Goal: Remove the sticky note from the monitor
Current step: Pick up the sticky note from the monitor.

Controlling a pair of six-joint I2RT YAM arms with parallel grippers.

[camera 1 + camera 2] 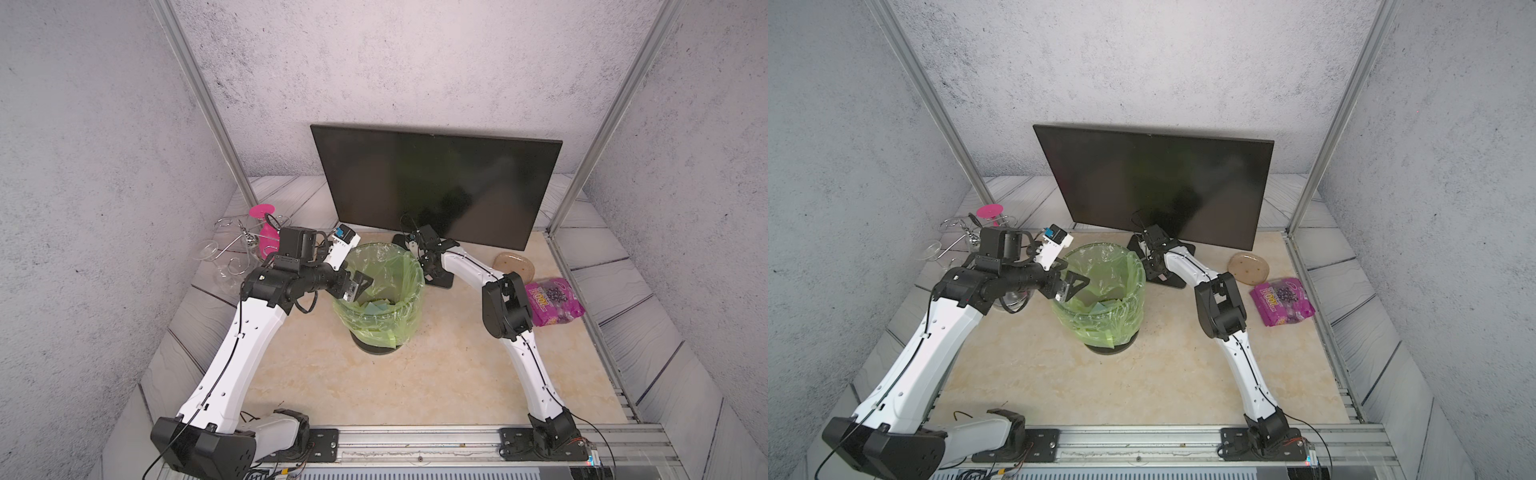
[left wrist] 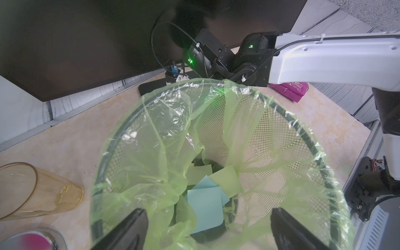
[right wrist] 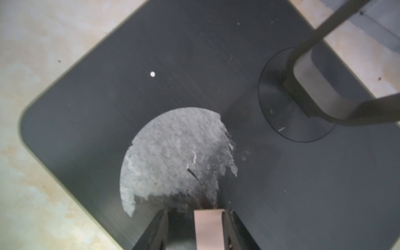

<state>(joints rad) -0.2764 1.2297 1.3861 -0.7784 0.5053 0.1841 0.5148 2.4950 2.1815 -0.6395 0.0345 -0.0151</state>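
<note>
The pink sticky note lies against one finger with a gap to the other finger, so the robot's right gripper needs to firmly pinch the sticky note [image 3: 209,229] before it moves away.
The monitor [image 1: 436,187] stands at the back with its dark screen bare in both top views. My right gripper [image 3: 195,211] points down over the monitor's flat black base [image 3: 281,194], close to its slim neck [image 3: 303,71]. Its jaws stand apart. A pale pink sticky note [image 3: 208,229] hangs between them against one finger, with a dark gap to the other. In a top view the right gripper [image 1: 430,270] sits low in front of the screen. My left gripper [image 2: 210,211] is open and empty over the wire bin [image 2: 307,138].
The bin [image 1: 378,291] has a green liner and holds blue and green notes [image 2: 205,207]. Glasses and a wire rack [image 1: 232,249] crowd the left. An amber cup [image 2: 32,190] stands beside the bin. A beige dish [image 1: 513,264] and purple bag [image 1: 552,301] sit right.
</note>
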